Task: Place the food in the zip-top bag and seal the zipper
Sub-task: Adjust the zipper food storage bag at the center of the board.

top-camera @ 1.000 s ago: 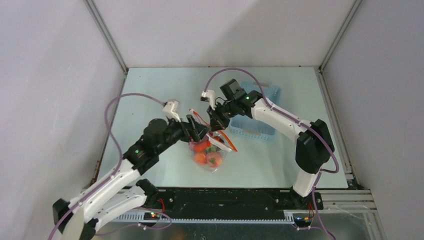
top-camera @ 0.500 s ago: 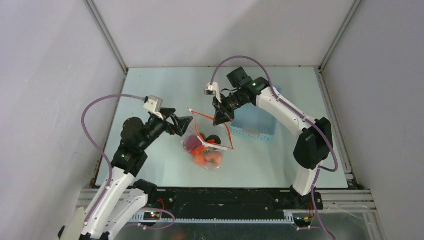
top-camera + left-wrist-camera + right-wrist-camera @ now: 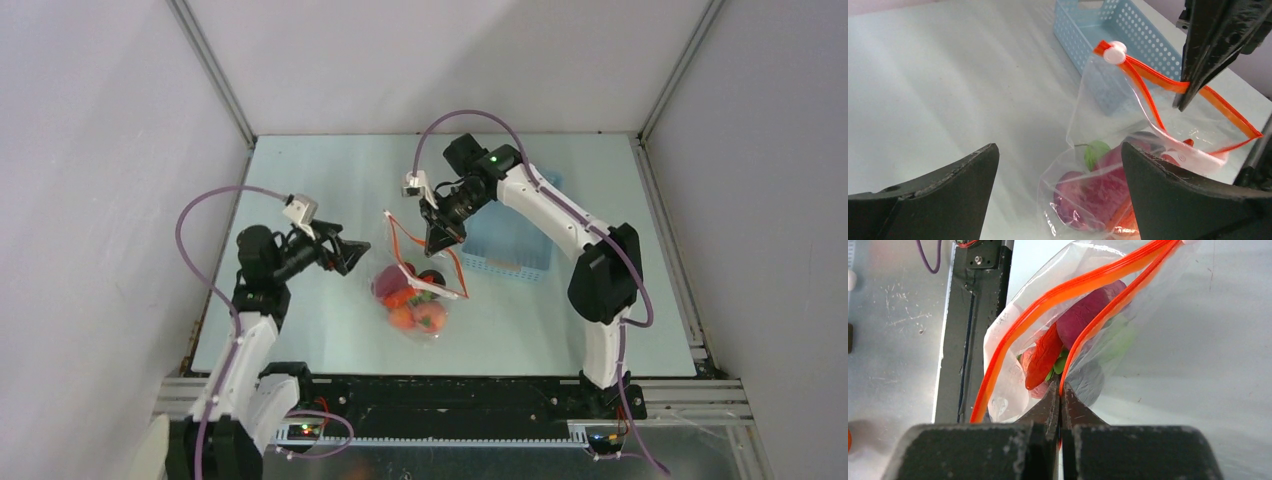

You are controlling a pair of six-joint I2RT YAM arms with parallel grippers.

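Observation:
My right gripper is holding the middle of the orange zipper, so my left gripper should pinch the bag (image 3: 1099,89) below the white slider before my right gripper moves to the slider.
The zip-top bag (image 3: 418,292) hangs by one rim with its bottom on the table, and the food (image 3: 412,306) shows through it in red, orange and purple. Its mouth gapes, the two sides of the orange zipper (image 3: 1073,287) apart. My right gripper (image 3: 438,240) is shut on one zipper strip, fingertips (image 3: 1060,388) pinching it just above a red pepper (image 3: 1044,357) and a purple piece (image 3: 1083,315). My left gripper (image 3: 356,254) stands open and empty to the left of the bag, apart from it. In the left wrist view the bag (image 3: 1108,165) lies ahead of the left gripper (image 3: 1059,150), and a white slider (image 3: 1114,51) sits at the zipper's end.
A light-blue perforated basket (image 3: 510,262) stands right behind the bag, under the right arm, also seen as the basket (image 3: 1118,30) in the left wrist view. The arms' black base rail (image 3: 450,395) runs along the near table edge.
My left arm has drawn back to the left, away from the bag, jaws staying open. The right gripper kept its pinch on the zipper and shifted slightly, so the bag hangs more upright.

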